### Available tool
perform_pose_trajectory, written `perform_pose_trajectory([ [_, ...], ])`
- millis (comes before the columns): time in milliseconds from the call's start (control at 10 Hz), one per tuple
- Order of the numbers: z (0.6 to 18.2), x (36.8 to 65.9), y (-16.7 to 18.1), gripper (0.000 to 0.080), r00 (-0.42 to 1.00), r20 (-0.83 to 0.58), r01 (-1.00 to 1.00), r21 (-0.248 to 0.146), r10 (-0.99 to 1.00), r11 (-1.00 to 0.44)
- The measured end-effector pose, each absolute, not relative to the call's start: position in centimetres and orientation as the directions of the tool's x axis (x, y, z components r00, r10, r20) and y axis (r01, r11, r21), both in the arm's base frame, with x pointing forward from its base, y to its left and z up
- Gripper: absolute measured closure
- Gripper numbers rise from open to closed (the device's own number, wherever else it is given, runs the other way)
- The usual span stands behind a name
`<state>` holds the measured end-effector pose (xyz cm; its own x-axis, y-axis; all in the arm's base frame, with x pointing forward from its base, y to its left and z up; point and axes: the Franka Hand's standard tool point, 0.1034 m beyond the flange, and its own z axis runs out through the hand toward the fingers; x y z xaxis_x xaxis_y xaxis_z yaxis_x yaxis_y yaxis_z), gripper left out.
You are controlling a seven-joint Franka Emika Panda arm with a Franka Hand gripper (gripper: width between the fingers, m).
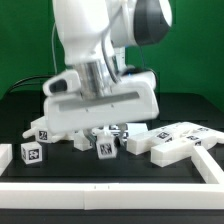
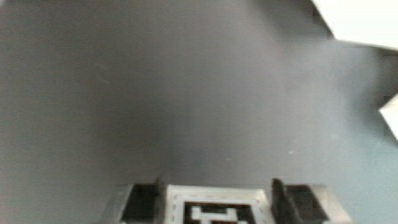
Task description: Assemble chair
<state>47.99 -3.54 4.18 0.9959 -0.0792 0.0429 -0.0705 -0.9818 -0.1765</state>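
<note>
Next, I release the chair piece just behind the gap [image 1: 13, 141] between the small tagged cube and the white edge piece.
In the wrist view my gripper [image 2: 217, 187] is shut on a white chair piece [image 2: 217, 209] with a black-and-white tag. One dark finger [image 2: 151, 202] presses each side of the piece. In the exterior view the gripper [image 1: 98, 124] is low over the black table among the loose chair pieces, and its fingertips show below the hand's white body. The tagged piece is held between them. A small tagged cube [image 1: 31, 153] sits at the exterior view's left. Flat panels [image 1: 172, 140] are heaped at the exterior view's right.
A white border rail [image 1: 100, 190] runs along the table's front, with another stretch [image 1: 207, 168] at the exterior view's right. A further white piece [image 1: 4, 160] lies at the exterior view's left edge. A green backdrop stands behind the table.
</note>
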Motion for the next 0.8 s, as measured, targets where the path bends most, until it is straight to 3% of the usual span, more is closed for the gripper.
perform_pose_trajectory([
  [200, 5.5, 46.6, -6.3, 0.052, 0.995, 0.059, -0.075, -0.145, -0.084, -0.987],
  [700, 5.2, 46.2, -6.4, 0.0519, 0.998, 0.053, -0.036, -0.147, -0.044, -0.989],
  [800, 5.1, 44.7, -9.4, 0.0519, 0.999, 0.032, -0.009, -0.153, -0.014, -0.988],
])
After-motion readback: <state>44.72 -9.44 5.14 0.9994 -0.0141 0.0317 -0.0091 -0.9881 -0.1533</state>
